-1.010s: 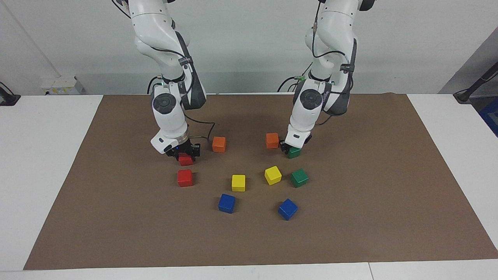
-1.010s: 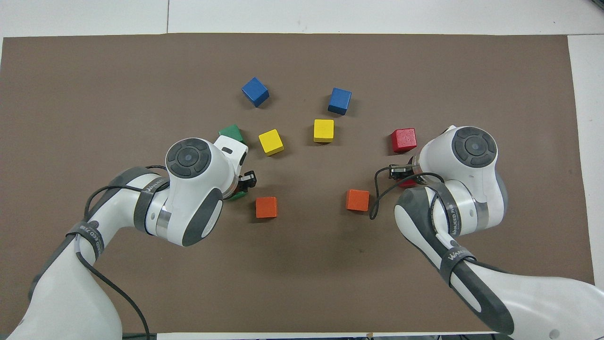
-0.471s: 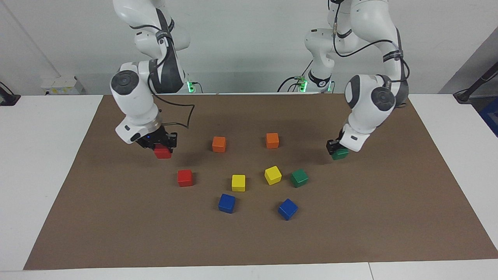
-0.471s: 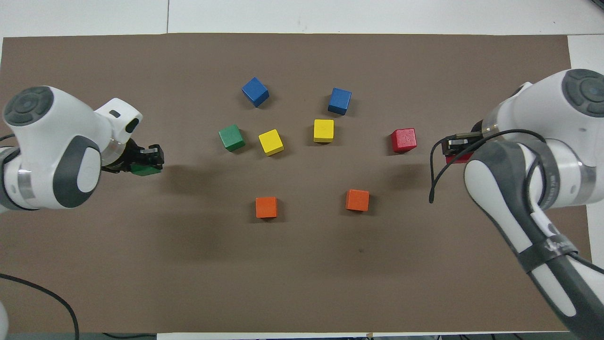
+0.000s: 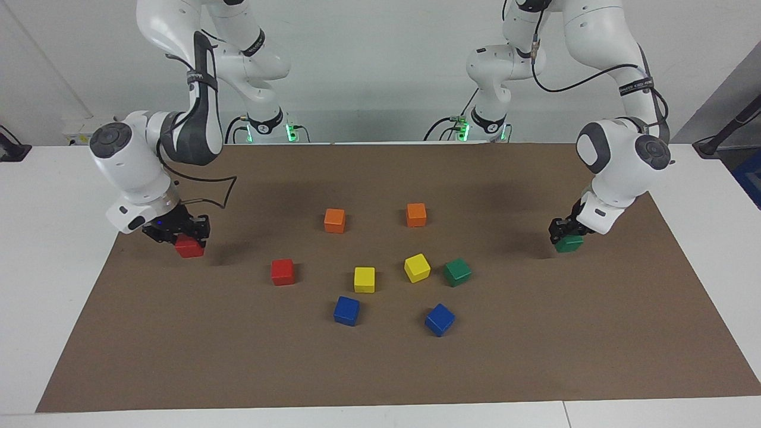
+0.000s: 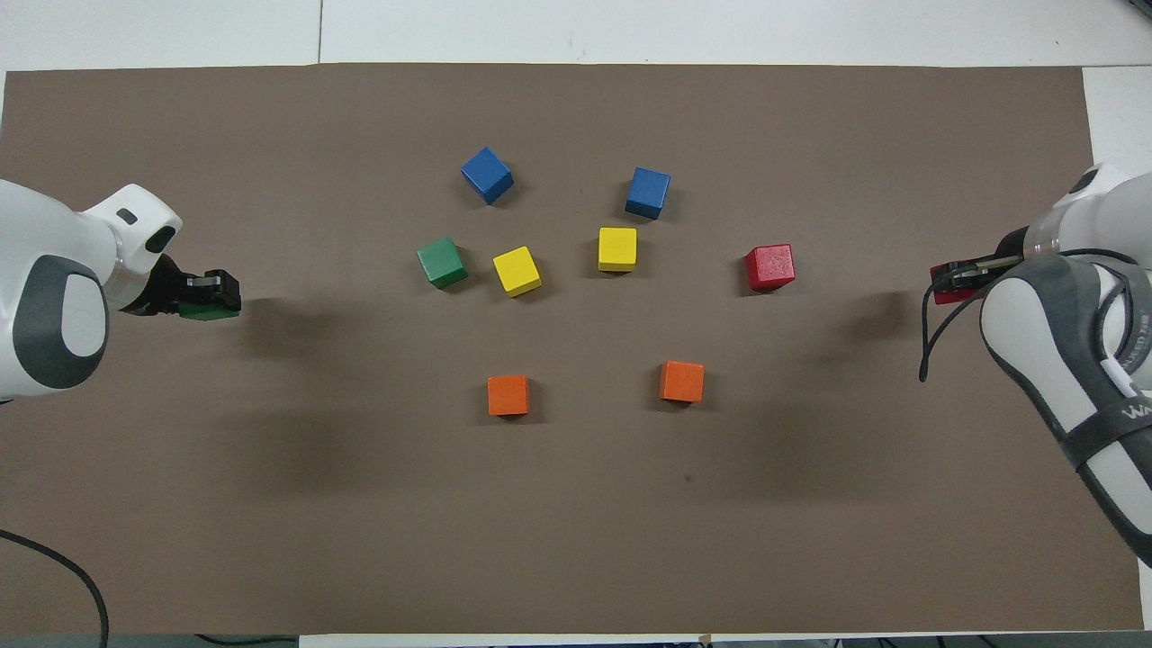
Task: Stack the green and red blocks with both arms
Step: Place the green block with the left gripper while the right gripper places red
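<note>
My left gripper is going to release its green block onto the bare brown mat (image 6: 232, 312) that lies just below its fingertips.
My right gripper (image 5: 185, 238) is shut on a red block (image 5: 189, 248), held just above the brown mat (image 5: 380, 368) close to its edge at the right arm's end. In the overhead view, that red block (image 6: 943, 293) peeks out under the right gripper (image 6: 956, 277). My left gripper (image 5: 565, 235) is shut on a green block (image 5: 569, 244) over the mat at the left arm's end. It shows from above as the green block (image 6: 205, 312) in the left gripper (image 6: 209, 301). A second red block (image 5: 283, 271) and a second green block (image 5: 457, 271) lie on the mat.
Between the lying red and green blocks sit two yellow cubes (image 5: 364, 279) (image 5: 417, 267). Two blue cubes (image 5: 346, 310) (image 5: 439, 319) lie farther from the robots, and two orange cubes (image 5: 335, 220) (image 5: 416, 214) lie nearer to them. White table (image 5: 53, 249) borders the mat.
Both arms have swung outward from the middle of the mat, each carrying its block: the right with the red one, the left with the green one. The other cubes have not moved.
</note>
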Tool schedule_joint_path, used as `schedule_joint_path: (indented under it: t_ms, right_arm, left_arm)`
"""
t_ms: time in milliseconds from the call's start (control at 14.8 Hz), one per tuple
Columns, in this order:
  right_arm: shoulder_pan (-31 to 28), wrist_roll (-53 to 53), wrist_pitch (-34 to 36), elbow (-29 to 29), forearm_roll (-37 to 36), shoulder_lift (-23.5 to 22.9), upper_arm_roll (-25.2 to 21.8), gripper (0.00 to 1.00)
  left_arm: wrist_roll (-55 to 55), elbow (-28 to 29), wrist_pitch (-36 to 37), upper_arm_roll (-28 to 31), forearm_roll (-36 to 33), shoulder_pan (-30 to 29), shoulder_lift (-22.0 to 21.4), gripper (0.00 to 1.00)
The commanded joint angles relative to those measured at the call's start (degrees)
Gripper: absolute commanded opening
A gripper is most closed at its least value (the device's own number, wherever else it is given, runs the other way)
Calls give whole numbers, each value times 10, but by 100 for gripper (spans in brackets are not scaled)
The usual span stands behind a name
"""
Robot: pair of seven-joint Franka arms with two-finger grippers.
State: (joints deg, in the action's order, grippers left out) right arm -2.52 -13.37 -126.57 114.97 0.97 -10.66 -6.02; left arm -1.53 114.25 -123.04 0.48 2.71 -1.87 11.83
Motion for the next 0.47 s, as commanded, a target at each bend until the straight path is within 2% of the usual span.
schedule_joint_path:
  t_ms: [0, 404]
  right_arm:
    - [-6, -11, -35, 6, 4, -23, 5, 0]
    - [-7, -8, -66, 7, 5, -60, 5, 0]
  left_arm:
    - [-12, -5, -14, -7, -30, -8, 18, 0]
    - [-12, 3, -45, -7, -30, -6, 36, 0]
